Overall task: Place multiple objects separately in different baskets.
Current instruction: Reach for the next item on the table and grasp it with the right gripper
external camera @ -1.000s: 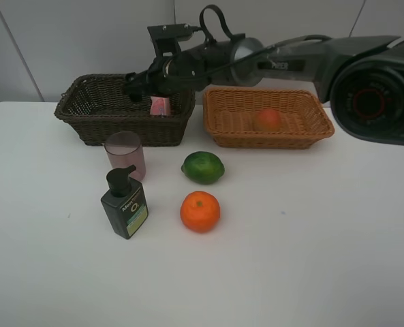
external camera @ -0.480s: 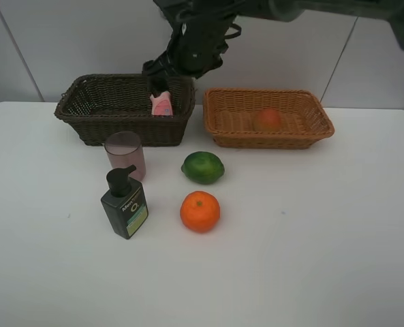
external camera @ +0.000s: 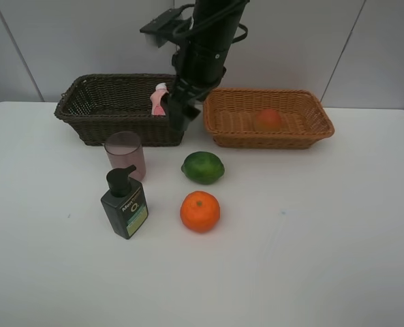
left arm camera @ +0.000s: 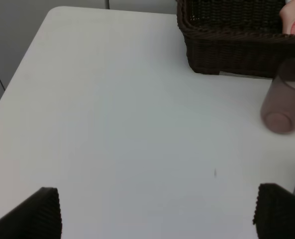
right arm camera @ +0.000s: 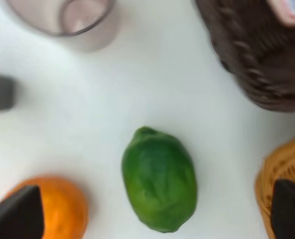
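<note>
Next, my right gripper grabs the middle of the orange (external camera: 200,212) (right arm camera: 58,210), which is lying on the white table in front of the lime and to the right of the dark green pump bottle.
The pink white-capped bottle (external camera: 159,102) lies in the dark brown basket (external camera: 92,109). The peach (external camera: 268,119) lies in the light tan basket (external camera: 311,129). The pink cup (external camera: 125,155), dark green pump bottle (external camera: 124,203), lime (external camera: 203,167) and orange (external camera: 200,211) stand on the white table. My right gripper (external camera: 179,117) hangs open and empty at the dark basket's front right corner, above the lime (right arm camera: 159,179). Its wrist view shows the orange (right arm camera: 48,209) and cup (right arm camera: 67,20). My left gripper (left arm camera: 157,211) is open over bare table, out of the exterior view.
The right arm (external camera: 205,41) comes down from the back between the two baskets. The left wrist view shows the dark basket (left arm camera: 237,35), the pink bottle (left arm camera: 294,20) and the cup (left arm camera: 284,104) beyond a stretch of white table (left arm camera: 112,124).
My right gripper has left the pink bottle in the dark basket, risen, and swung forward and down to the basket's front right corner. The objects on the table have not moved.
</note>
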You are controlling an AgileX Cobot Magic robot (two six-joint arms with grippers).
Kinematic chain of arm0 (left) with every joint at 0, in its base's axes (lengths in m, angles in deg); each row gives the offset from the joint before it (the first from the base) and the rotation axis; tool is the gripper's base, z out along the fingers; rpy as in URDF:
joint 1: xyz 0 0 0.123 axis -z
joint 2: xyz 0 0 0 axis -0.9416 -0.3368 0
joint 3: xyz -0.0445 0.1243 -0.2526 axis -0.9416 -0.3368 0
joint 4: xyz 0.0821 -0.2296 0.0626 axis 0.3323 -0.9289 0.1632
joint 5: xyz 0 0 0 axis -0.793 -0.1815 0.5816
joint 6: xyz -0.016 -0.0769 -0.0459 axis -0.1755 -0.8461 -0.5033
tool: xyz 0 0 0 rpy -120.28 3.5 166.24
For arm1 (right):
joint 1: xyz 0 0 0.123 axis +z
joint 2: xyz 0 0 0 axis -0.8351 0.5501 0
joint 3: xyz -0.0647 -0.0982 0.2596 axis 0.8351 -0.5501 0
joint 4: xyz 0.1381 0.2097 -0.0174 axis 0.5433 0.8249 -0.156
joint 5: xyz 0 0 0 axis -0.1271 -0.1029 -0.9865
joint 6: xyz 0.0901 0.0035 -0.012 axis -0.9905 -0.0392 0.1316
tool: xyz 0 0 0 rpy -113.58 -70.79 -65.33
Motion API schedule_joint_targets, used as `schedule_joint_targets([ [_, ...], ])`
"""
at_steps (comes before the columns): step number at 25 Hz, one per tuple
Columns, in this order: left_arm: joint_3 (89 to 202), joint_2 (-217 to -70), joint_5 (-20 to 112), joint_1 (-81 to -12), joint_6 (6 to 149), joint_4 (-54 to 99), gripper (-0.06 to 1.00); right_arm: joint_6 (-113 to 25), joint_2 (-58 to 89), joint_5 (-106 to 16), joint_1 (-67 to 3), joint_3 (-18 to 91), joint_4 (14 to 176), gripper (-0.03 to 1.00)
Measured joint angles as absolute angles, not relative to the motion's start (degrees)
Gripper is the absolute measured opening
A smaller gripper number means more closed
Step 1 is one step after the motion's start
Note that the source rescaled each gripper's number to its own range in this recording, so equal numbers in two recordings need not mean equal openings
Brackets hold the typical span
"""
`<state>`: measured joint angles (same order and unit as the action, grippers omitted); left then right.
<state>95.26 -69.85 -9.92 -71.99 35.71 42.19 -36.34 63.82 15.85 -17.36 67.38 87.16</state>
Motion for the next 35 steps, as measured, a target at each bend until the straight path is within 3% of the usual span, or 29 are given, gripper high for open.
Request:
schedule_joint_targets([
  [8,95.26,-69.85,-9.92,-71.99,35.71,42.19,1.0,-23.34,62.92,13.2,-16.04,57.0,88.3,1.0],
  [23,95.26,-69.85,-9.92,-71.99,35.71,42.19,1.0,-22.17,62.98,-1.3,-16.04,49.74,85.19,1.0],
  [35,95.26,-69.85,-9.92,-71.99,35.71,42.19,1.0,-22.17,62.98,9.47,-11.9,49.29,87.59,1.0],
])
